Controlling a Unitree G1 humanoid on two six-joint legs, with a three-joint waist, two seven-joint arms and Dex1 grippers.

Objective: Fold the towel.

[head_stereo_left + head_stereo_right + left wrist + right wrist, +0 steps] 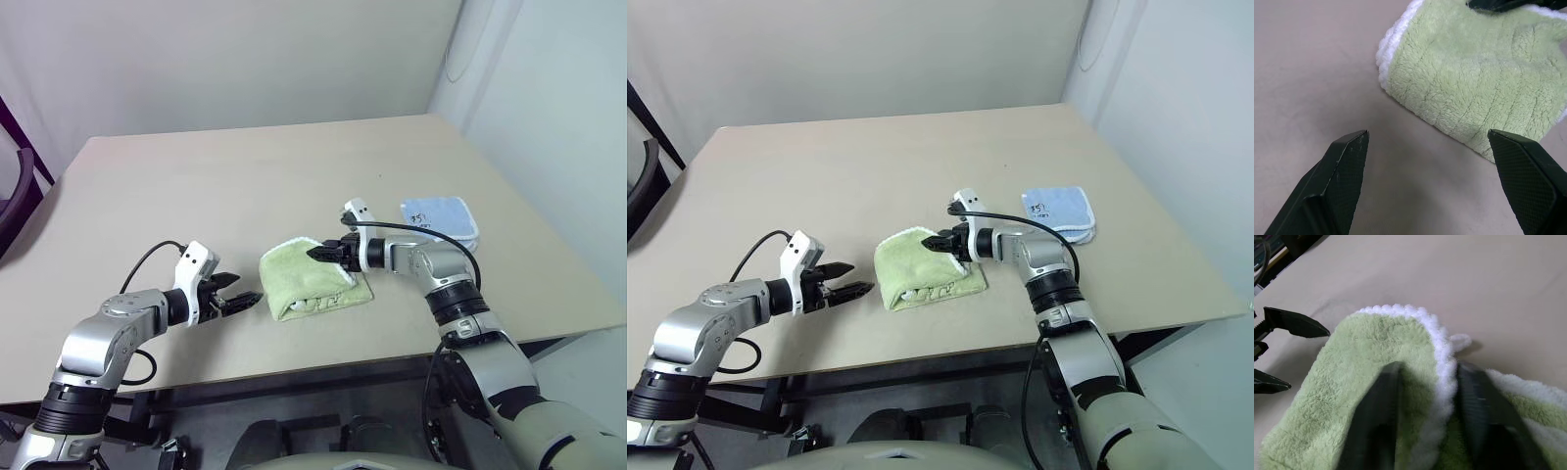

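The white-edged border of the upper layer slants short of the lower layers, so next my right gripper should pull that border (315,242) to the right over them, then open and back away.
The light green towel (306,282) lies folded into a small thick bundle near the middle of the table, its white edging (1436,335) on the upper layer. My right gripper (319,253) reaches over the bundle's right side. Its two fingers (1382,396) are closed on the upper layer's white-edged border, with a small white loop (1459,340) just beyond. My left gripper (241,298) rests low over the table just left of the towel (1474,83). It points at the bundle, open and apart from it, with bare table between its fingers (1347,156).
A folded light blue cloth (439,217) lies at the table's right side, behind my right arm. The beige table (245,176) stretches wide beyond the towel, and its front edge (294,367) runs close below both arms. A dark chair (15,196) stands off the left edge.
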